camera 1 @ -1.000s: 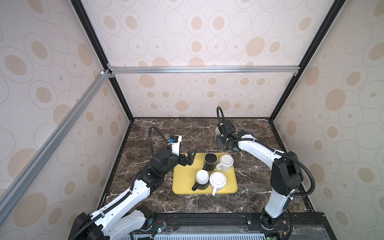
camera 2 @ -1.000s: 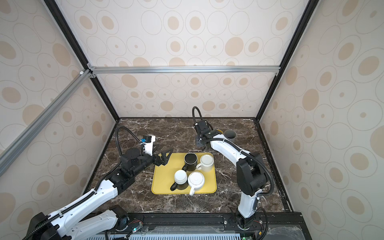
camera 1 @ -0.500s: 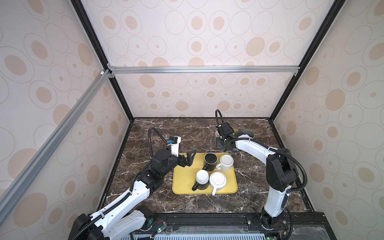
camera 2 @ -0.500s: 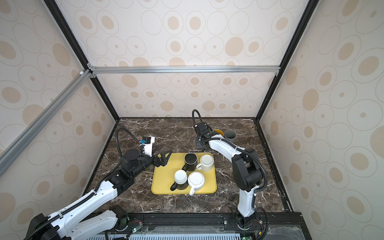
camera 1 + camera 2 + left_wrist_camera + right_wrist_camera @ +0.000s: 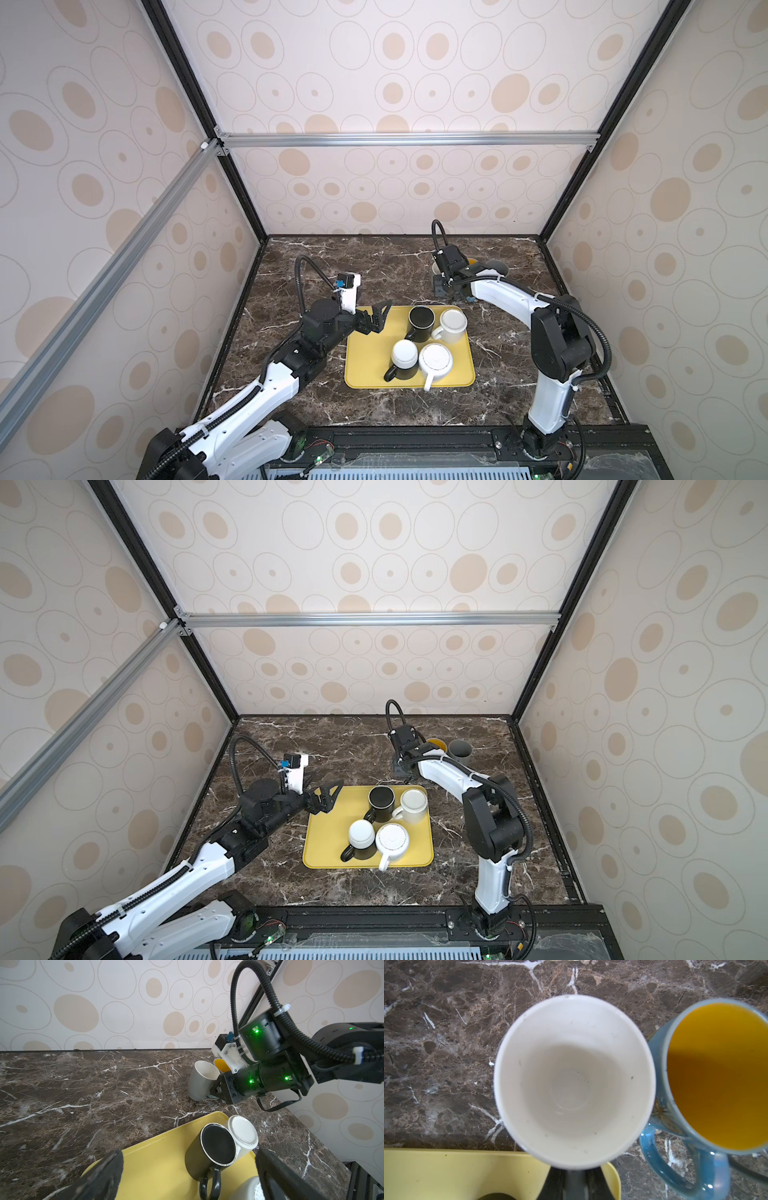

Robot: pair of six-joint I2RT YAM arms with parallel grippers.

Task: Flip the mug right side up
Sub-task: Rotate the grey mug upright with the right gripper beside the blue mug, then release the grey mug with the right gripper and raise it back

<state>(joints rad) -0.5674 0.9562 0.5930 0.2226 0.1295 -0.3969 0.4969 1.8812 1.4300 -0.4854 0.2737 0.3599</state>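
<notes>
My right gripper needs to put the grey mug down on the marble (image 5: 443, 288) (image 5: 578, 1084) between the yellow tray's back edge and the wall, against the blue mug.
The mug (image 5: 201, 1081) is grey with a white inside (image 5: 574, 1080) and stands mouth up on the marble, just behind the yellow tray (image 5: 365, 365). My right gripper (image 5: 574, 1181) is shut on its handle side, seen in the left wrist view as the black right gripper (image 5: 217, 1091) against the mug's wall. In both top views the right wrist hides most of the mug. My left gripper (image 5: 189, 1156) is open over the tray's far left corner and holds nothing; the same left gripper (image 5: 376, 318) shows in a top view.
On the tray stand a black mug (image 5: 421, 322), a white mug (image 5: 451, 326), a black mug with a white base (image 5: 403, 359) and a white mug (image 5: 434, 361), all bottoms up. A blue mug with a yellow inside (image 5: 716, 1076) and a grey cup (image 5: 496, 268) stand beside the held mug.
The right arm's elbow has drawn slightly inward while its gripper has come down a little, still shut on the grey mug. The left arm has barely moved.
</notes>
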